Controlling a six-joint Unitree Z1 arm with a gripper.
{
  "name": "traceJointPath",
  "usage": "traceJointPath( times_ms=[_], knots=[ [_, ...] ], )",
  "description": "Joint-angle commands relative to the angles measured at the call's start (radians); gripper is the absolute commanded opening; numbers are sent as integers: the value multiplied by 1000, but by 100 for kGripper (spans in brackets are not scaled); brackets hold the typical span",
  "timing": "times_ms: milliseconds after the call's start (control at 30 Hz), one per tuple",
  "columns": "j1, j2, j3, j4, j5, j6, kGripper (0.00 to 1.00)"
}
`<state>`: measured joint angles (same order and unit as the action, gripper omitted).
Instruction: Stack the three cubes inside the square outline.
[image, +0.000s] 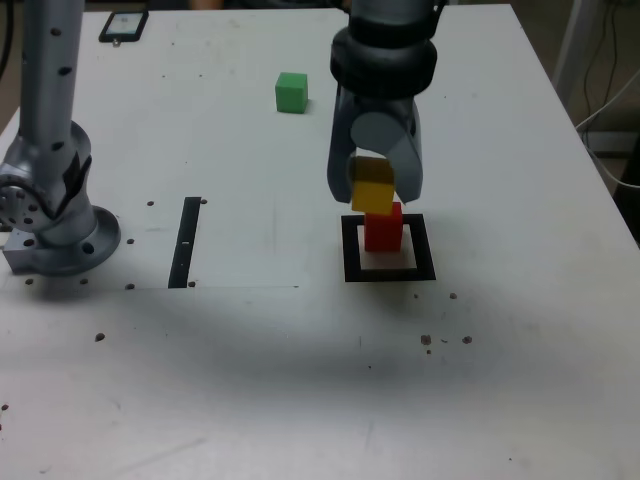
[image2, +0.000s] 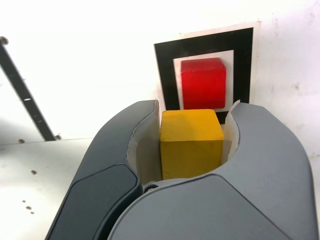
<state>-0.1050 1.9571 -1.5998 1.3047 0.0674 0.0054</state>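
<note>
Next, I let go of the yellow cube on top of the red cube (image: 386, 205) (image2: 203, 65), inside the black square outline.
My gripper (image: 375, 190) is shut on the yellow cube (image: 373, 190), which hangs just above the red cube (image: 383, 228). The wrist view shows the yellow cube (image2: 191, 144) clamped between both jaws of the gripper (image2: 192, 122). The red cube (image2: 203, 83) sits inside the square outline (image: 350, 255), a thick black frame (image2: 164, 70) with a white centre. The green cube (image: 291, 91) lies alone farther back on the table, toward the exterior view's left of the gripper.
The arm's grey base (image: 55, 225) stands at the exterior view's left. A thin black strip (image: 186, 241) lies between the base and the outline. A dark phone-like object (image: 123, 25) rests at the far left corner. A cable (image: 610, 100) hangs off the table's right edge.
</note>
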Motion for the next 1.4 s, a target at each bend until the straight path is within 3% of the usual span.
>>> traceJointPath(
  times_ms=[0,267,933,1367],
  knots=[
    [-1,10,14,-13,2,-2,32],
    [6,21,60,-61,0,-3,33],
    [22,25,60,-90,16,-16,37],
    [22,45,54,-105,14,-18,53]
  ],
)
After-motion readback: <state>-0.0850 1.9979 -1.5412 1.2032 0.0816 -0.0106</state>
